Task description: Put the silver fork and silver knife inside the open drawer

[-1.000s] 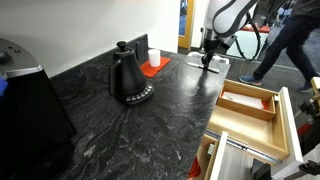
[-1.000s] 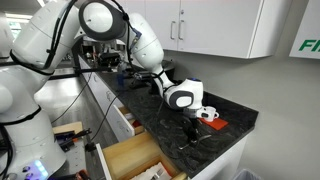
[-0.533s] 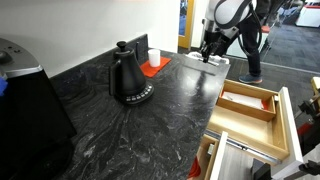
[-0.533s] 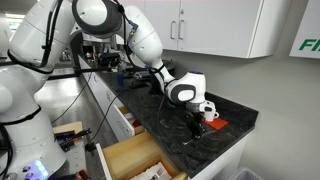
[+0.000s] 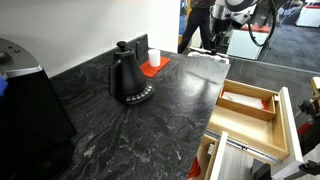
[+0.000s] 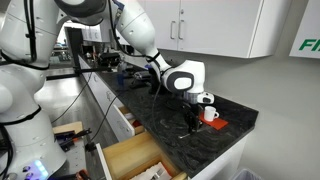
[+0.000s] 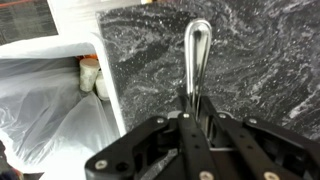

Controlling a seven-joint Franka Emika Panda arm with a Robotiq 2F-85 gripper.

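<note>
The silver knife, now above the counter's far end, will be let go by my gripper on the white napkin in the open drawer's narrow far compartment point(image 5: 249, 101).
My gripper point(image 7: 192, 120) is shut on a slender silver utensil point(image 7: 197, 50), which is the silver knife. Its rounded handle sticks out over the dark stone counter and its flat blade sticks out on the other side of the jaws. In both exterior views the gripper point(image 5: 212, 40) point(image 6: 192, 106) holds it above the counter's far end. The open drawer point(image 5: 246, 106), light wood with a divider and a reddish-orange corner patch, stands pulled out beside the counter. The silver fork lies on the white napkin in the open drawer.
A black kettle point(image 5: 128, 76) stands mid-counter. A white cup on a red mat point(image 6: 208, 115) is by the wall. A paler drawer with a metal rail point(image 5: 250, 150) is nearer. A white-lined bin point(image 7: 50, 110) lies beyond the counter edge. A person stands behind the arm.
The gripper has risen from the counter's far end, lifting the utensil off it. The person in the background has moved.
</note>
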